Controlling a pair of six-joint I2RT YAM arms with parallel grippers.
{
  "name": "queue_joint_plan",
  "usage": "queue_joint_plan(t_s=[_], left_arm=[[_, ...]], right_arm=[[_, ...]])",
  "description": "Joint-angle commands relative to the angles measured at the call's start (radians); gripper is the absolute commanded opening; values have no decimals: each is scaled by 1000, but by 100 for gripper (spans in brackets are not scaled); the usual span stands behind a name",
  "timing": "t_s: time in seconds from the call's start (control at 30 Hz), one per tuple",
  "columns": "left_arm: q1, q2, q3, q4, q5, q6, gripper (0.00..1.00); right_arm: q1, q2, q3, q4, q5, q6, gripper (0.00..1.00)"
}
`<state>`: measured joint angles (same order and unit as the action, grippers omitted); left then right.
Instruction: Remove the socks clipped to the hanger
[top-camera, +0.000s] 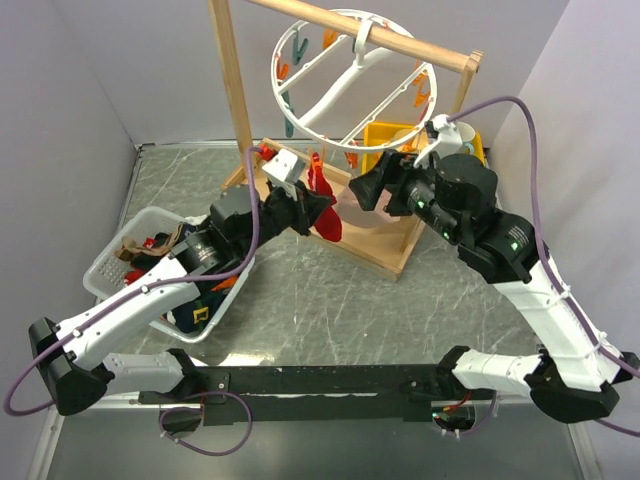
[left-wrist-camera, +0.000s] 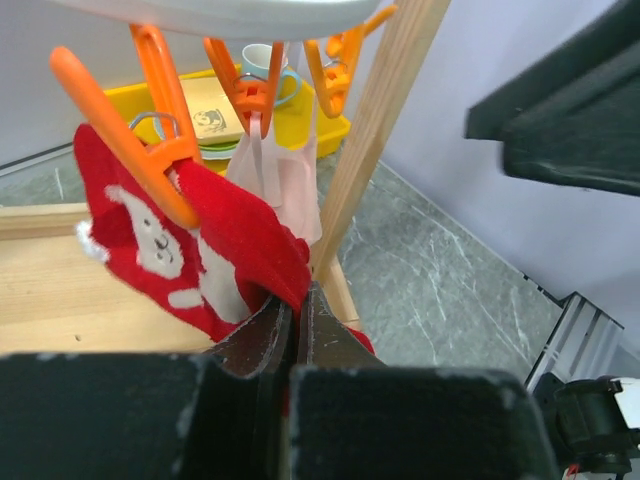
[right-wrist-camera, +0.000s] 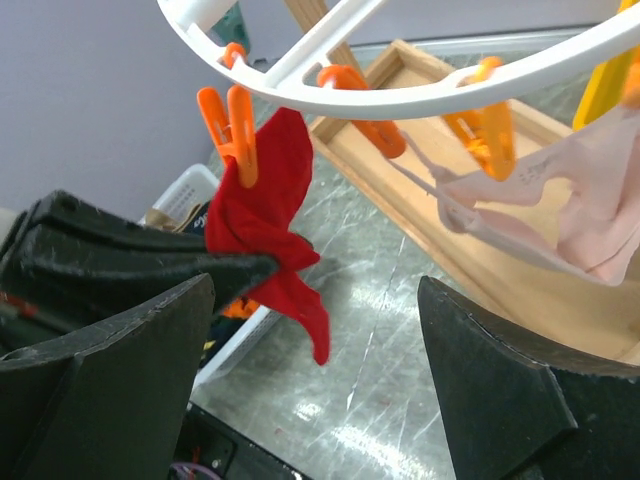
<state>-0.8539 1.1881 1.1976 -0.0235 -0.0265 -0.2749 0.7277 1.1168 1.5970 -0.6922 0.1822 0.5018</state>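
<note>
I will release the red sock from my left gripper onto the pile of socks (top-camera: 166, 246) near the white basket's back corner.
The white round hanger (top-camera: 352, 82) hangs from the wooden rack's top bar. A red sock (top-camera: 322, 205) with white patterns hangs from an orange clip (left-wrist-camera: 130, 140) on its ring. My left gripper (top-camera: 322, 208) is shut on this red sock (left-wrist-camera: 225, 255) near its lower part. A pale pink cloth item with thin straps (left-wrist-camera: 285, 180) hangs from the neighbouring orange clip. My right gripper (top-camera: 372, 190) is open and empty, just right of the red sock (right-wrist-camera: 262, 215) and below the ring (right-wrist-camera: 400, 95), with the pink cloth (right-wrist-camera: 560, 215) item behind it.
A white basket (top-camera: 130, 262) at the left holds several removed socks. The wooden rack's base (top-camera: 375, 250) and uprights stand behind the grippers. A yellow bin (top-camera: 385, 140) with a cup sits at the back right. Grey walls close in both sides.
</note>
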Motion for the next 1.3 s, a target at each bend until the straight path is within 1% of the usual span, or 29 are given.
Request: queue_joint_plan(t_s=[0.0,0.13,0.27,0.37,0.43,0.47,0.6,0.67,0.9,1.0,1.03,1.07,1.1,1.17,1.2,1.27], left_arm=[[-71,-25,-15,74,-124,3,1],[-120,-15,-15,91,-174,11,1],[-169,-4,2,86,-248,26,1],[-194,1,0,99,-288,31,1],[-204,7,0,103,-297,31,1],[-209,8,5,103,-300,32,1],[-235,21,23,94,-323,51,1],[-243,27,31,94,-334,55,1],[-264,31,36,89,-337,49,1],[-272,22,28,89,-346,48,1],[-274,19,22,89,-348,48,1],[-275,16,20,89,-349,43,1],[-277,8,16,89,-349,42,1],[-278,2,8,86,-348,33,1],[-280,-5,4,86,-349,29,1],[-281,-13,-12,82,-351,17,1]], right_arm=[[30,73,113,-15,30,14,86],[47,132,187,-21,20,6,79],[62,195,250,-64,45,-8,75],[72,241,308,-93,65,-20,75],[82,259,340,-110,85,-28,79],[85,277,351,-118,91,-34,80],[101,320,408,-150,160,-51,79],[107,333,406,-142,183,-62,77],[111,359,391,-112,191,-58,68],[111,350,368,-84,195,-62,60],[113,342,365,-79,198,-66,54],[111,341,360,-70,198,-68,50],[113,337,357,-67,200,-69,42],[111,330,351,-61,200,-74,33],[111,325,345,-55,197,-77,28],[111,311,337,-46,195,-78,26]])
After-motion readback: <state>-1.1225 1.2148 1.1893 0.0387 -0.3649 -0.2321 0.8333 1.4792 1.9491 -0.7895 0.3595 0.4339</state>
